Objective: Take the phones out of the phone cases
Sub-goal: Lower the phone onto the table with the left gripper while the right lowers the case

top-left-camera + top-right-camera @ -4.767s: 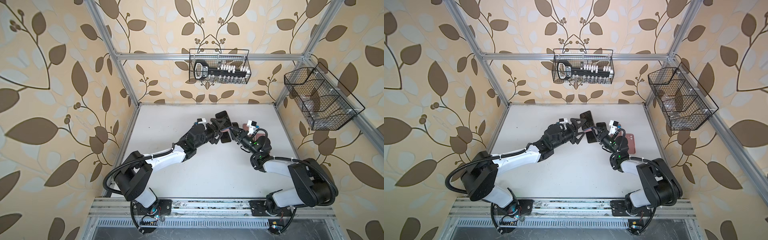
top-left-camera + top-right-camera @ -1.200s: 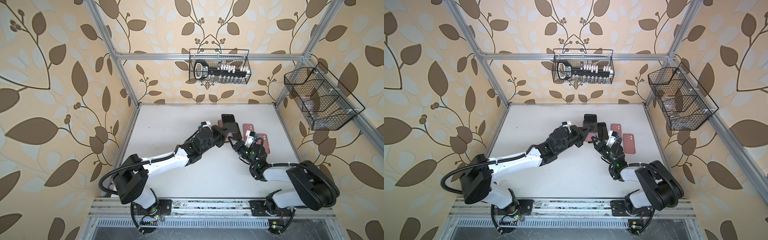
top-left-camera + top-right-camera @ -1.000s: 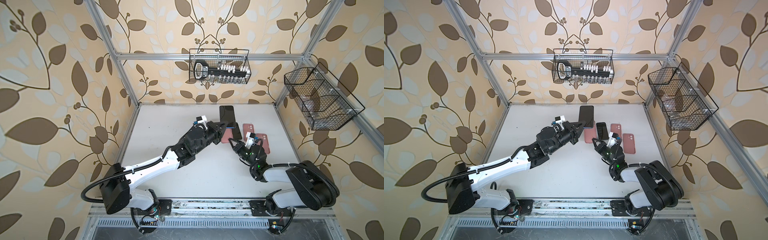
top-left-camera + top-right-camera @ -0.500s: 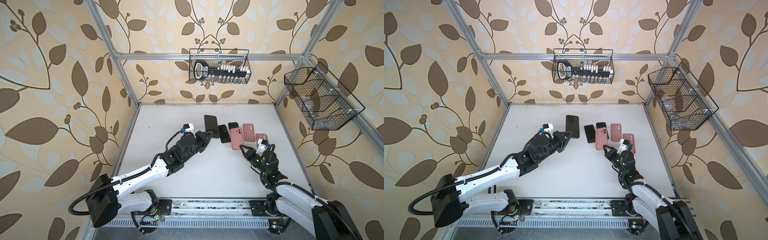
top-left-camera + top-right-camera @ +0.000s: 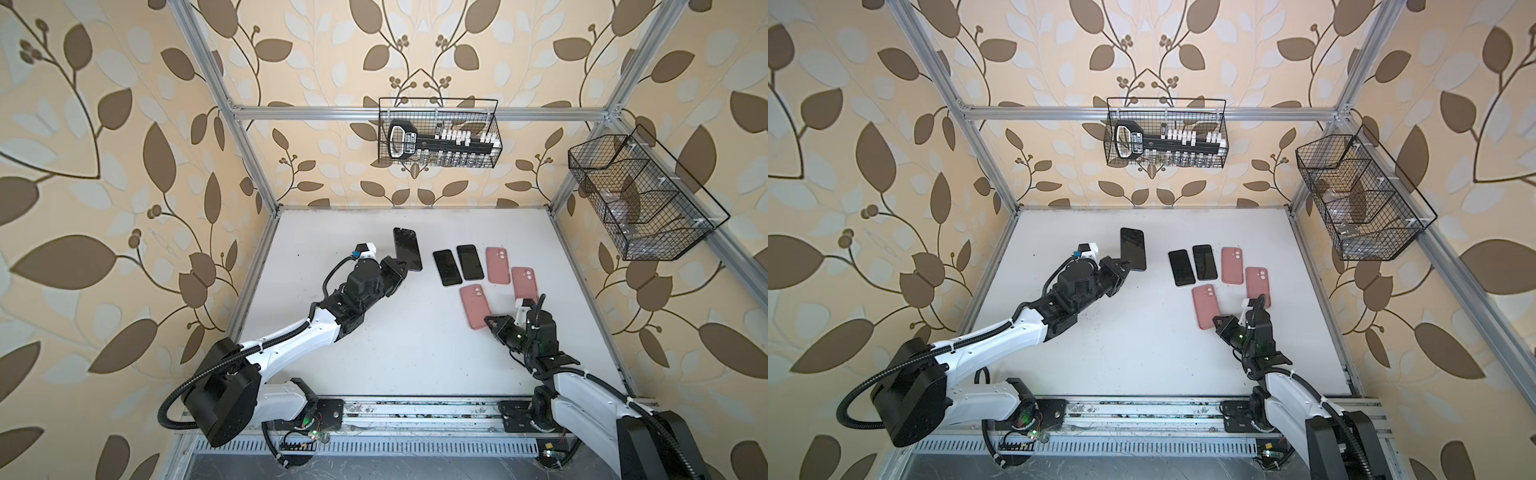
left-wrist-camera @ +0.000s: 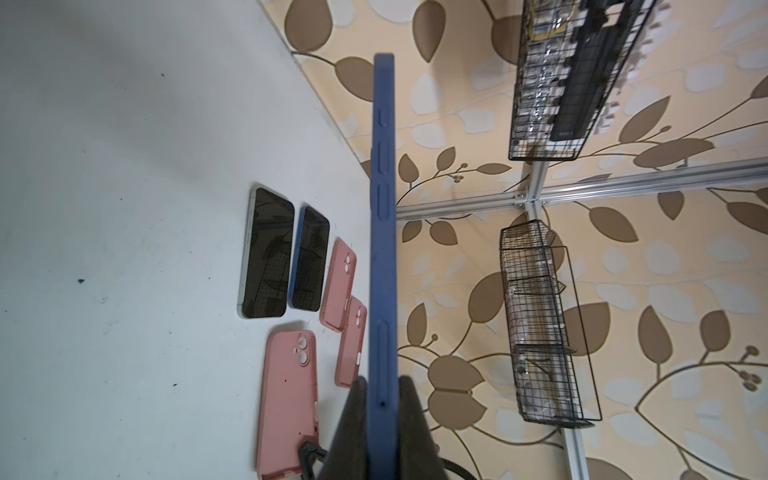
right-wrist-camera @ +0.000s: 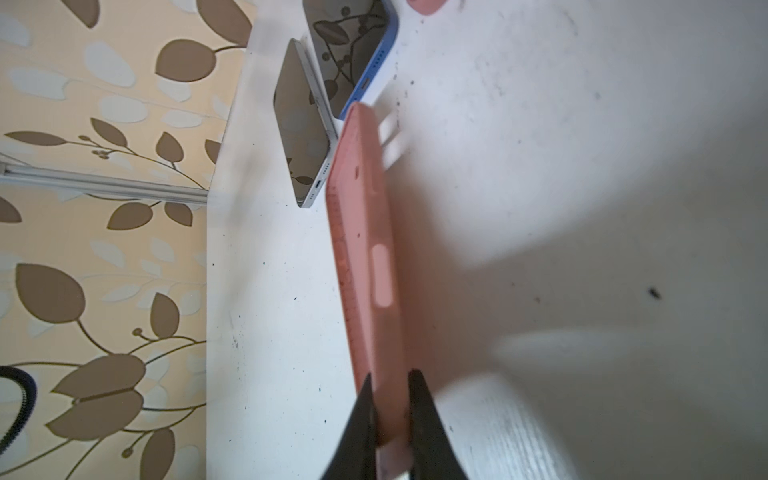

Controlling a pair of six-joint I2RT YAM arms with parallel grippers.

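Note:
My left gripper needs to set the blue phone down and release it on the white table (image 5: pixel 414 277) (image 6: pixel 180 272), beside the two bare phones.
In both top views my left gripper (image 5: pixel 398 268) (image 5: pixel 1121 266) is shut on the lower end of a blue phone (image 5: pixel 407 249) (image 5: pixel 1133 248) with a dark screen, held up above the table left of centre. The left wrist view shows the phone (image 6: pixel 383 208) edge-on between the gripper's (image 6: pixel 382 379) fingers. A pink phone case (image 5: pixel 473 307) (image 5: pixel 1204 306) lies back up on the table. My right gripper (image 5: pixel 493 322) (image 5: pixel 1221 322) sits at its near end. In the right wrist view the gripper's (image 7: pixel 391 374) fingers close tightly on that end of the case (image 7: pixel 374 249).
Two bare phones (image 5: pixel 446 268) (image 5: pixel 469 262) lie side by side mid-table, with two more pink cases (image 5: pixel 497 266) (image 5: pixel 524 282) to their right. A wire basket (image 5: pixel 438 133) hangs on the back wall and another (image 5: pixel 640 199) on the right wall.
The arms have drawn apart. The left one has carried the phone to the left. The right one has pulled back toward the near edge, bringing the pink case with it.

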